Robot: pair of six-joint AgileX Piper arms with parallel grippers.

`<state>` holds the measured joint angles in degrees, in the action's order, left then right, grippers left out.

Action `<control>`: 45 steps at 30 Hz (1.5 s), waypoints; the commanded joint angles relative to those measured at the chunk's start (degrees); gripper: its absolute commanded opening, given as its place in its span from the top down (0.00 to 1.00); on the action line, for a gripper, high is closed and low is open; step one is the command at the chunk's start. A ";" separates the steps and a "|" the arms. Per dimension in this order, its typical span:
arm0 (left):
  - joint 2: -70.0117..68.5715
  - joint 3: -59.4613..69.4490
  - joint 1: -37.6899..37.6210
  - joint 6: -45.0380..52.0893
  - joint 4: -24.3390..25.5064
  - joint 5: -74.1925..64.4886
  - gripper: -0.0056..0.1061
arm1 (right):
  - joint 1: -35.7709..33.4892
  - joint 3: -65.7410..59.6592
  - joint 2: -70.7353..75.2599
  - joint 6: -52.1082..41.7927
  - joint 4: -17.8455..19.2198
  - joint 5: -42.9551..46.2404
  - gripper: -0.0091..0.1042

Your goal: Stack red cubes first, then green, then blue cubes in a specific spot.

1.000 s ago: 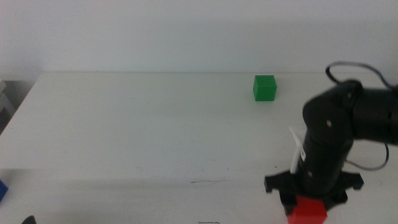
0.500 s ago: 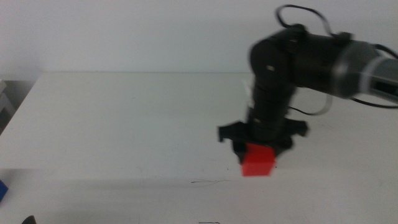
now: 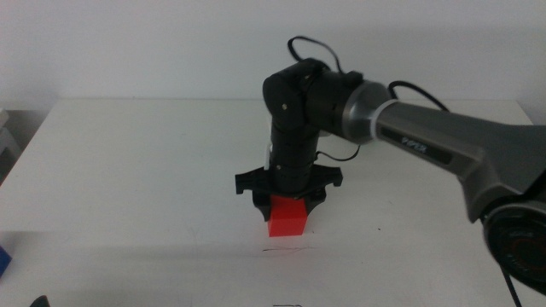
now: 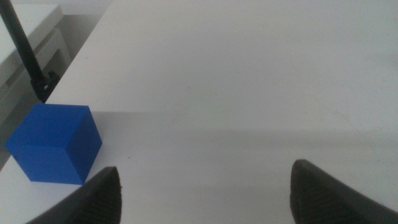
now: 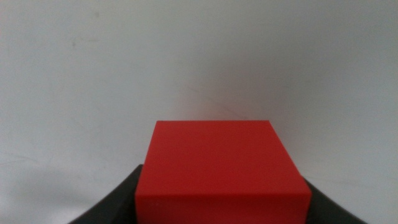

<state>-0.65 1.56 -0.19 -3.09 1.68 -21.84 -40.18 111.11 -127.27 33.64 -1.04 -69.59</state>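
Note:
I need to release the red cube on the white table [image 3: 286, 223] just behind the thin dark scratch with my right gripper.
My right gripper [image 3: 287, 205] reaches in from the right to the table's middle and is shut on the red cube [image 3: 287, 218]. In the right wrist view the red cube [image 5: 222, 168] fills the space between the jaws of this gripper [image 5: 222, 208]. It hangs low, just behind the specific spot, a thin dark scratch [image 3: 286, 250]; I cannot tell whether it touches the table. The blue cube [image 4: 55, 143] sits by the table's left edge, ahead of my open, empty left gripper [image 4: 217, 199]. A sliver of the blue cube [image 3: 3, 260] shows in the middle view. The green cube is hidden behind the right arm.
The right arm [image 3: 444, 141] spans the right half of the white table [image 3: 136, 170]. A dark pole [image 4: 25, 53] and a white shelf [image 4: 31, 31] stand beyond the table's left edge near the blue cube.
The right arm has carried the red cube from the front right corner leftward to the middle, just behind the scratch. The arm now covers the green cube.

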 commanded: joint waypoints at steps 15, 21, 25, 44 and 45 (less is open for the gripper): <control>-1.52 -0.15 -0.20 -0.54 -0.36 4.37 0.13 | -0.16 2.46 0.13 1.14 0.28 -4.60 0.93; -1.52 -0.15 -0.20 -0.54 -0.36 4.37 0.13 | -0.16 2.46 0.05 2.84 1.04 -4.43 0.93; -1.52 -0.15 -0.20 -0.54 -0.36 4.37 0.13 | -0.16 2.46 0.05 4.12 2.03 -4.57 0.93; -1.52 -0.15 -0.20 -0.54 -0.36 4.37 0.13 | -0.10 2.46 0.05 7.17 1.90 -4.23 0.28; -1.52 -0.15 -0.20 -0.54 -0.36 4.37 0.13 | -0.11 2.46 0.05 7.17 1.68 -4.29 0.24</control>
<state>-0.65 1.56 -0.19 -3.09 1.68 -21.84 -40.34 112.12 -131.10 40.66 0.00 -69.67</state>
